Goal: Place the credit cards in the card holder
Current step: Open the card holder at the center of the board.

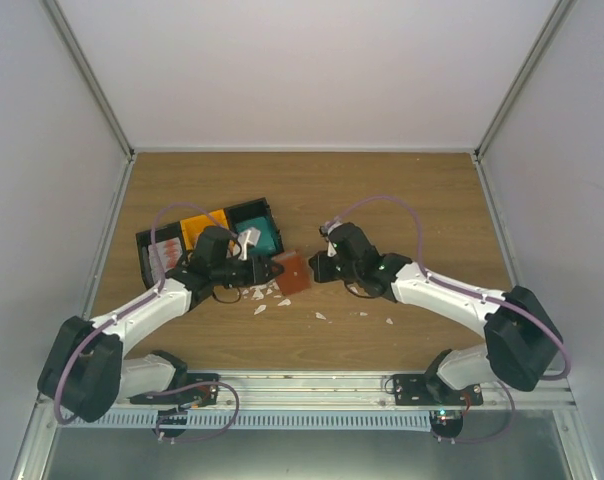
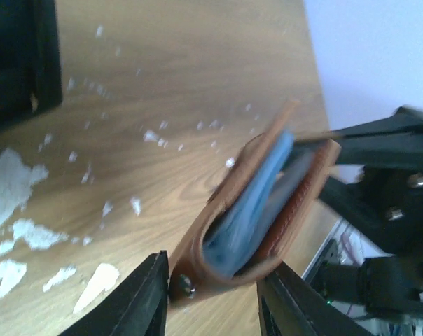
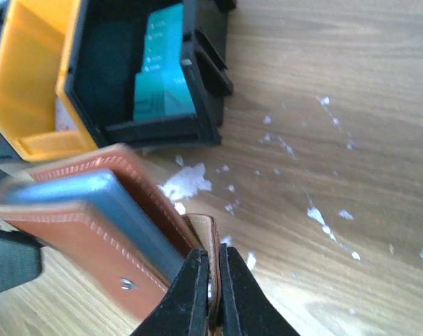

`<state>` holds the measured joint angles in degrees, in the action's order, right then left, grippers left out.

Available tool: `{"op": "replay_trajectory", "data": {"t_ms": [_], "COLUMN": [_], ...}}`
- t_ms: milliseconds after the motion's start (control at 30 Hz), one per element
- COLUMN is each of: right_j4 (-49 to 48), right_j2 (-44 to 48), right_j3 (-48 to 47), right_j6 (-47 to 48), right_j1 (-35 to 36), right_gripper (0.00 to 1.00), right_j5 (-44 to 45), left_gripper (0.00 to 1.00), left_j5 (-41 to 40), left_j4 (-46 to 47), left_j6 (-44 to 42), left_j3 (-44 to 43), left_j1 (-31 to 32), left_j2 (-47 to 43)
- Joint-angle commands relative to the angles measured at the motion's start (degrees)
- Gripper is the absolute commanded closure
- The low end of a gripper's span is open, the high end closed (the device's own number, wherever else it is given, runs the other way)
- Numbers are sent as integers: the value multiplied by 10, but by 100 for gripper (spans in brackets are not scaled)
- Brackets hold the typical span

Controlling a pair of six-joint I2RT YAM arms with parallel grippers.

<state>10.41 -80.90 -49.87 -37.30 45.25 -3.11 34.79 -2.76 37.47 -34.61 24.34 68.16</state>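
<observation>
The robot's right gripper will release the card holder on the wood (image 1: pixel 312 288), lower down and further to the right than where it holds it now.
The reddish-brown card holder (image 1: pixel 295 272) is held above the table between my two grippers, with bluish clear plastic (image 2: pixel 257 199) sleeves inside it. My left gripper (image 2: pixel 217 269) is open, and its fingers flank the holder's snap end (image 2: pixel 185 283) with a slight gap on the right side. My right gripper (image 3: pixel 213 253) is shut on the holder's closing tab (image 3: pixel 206 231). The holder's body (image 3: pixel 78 224) and the sleeves (image 3: pixel 92 192) lie to the left of it. Teal credit cards (image 3: pixel 162 77) lean in a black bin (image 3: pixel 106 70). A whitish card (image 1: pixel 249 243) rests beside the teal ones (image 1: pixel 264 236).
A black tray (image 1: pixel 147 245) with an orange compartment (image 1: pixel 202 228) sits behind my left gripper (image 1: pixel 270 268). White scraps (image 1: pixel 262 295) litter the wood around the holder, also (image 3: pixel 187 180). White walls enclose the table. My right gripper (image 1: pixel 317 270) reaches in from the right.
</observation>
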Motion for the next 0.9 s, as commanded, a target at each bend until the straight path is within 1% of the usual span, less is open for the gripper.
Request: {"op": "replay_trajectory", "data": {"t_ms": [0, 33, 167, 267, 433, 600, 700, 867], "right_j4": [50, 66, 101, 110, 108, 89, 80, 97], "right_j2": [17, 13, 6, 6, 8, 2, -4, -18], "right_j3": [28, 28, 26, 14, -8, -17, -19, -15], "right_j6": [4, 8, 21, 32, 54, 65, 68, 66], "right_j1": [-6, -6, -7, -8, -7, -7, -7, -8], "right_gripper": [100, 99, 99, 100, 99, 99, 100, 100], "right_j5": [-10, -12, -14, -24, -56, -90, -95, -41], "left_gripper": [61, 59, 48, 41, 35, 33, 35, 43], "left_j5": [-3, -12, -63, -73, -89, -90, -89, -87], "left_j4": [27, 39, 32, 33, 37, 56, 68, 81], "left_j6": [-1, -1, -4, -6, -5, -2, -2, -5], "left_j3": [33, 37, 38, 34, 33, 44, 49, 50], "left_j1": [20, 24, 34, 36, 42, 42, 42, 42], "left_j2": [37, 47, 70, 71, 58, 39, 20, 7]}}
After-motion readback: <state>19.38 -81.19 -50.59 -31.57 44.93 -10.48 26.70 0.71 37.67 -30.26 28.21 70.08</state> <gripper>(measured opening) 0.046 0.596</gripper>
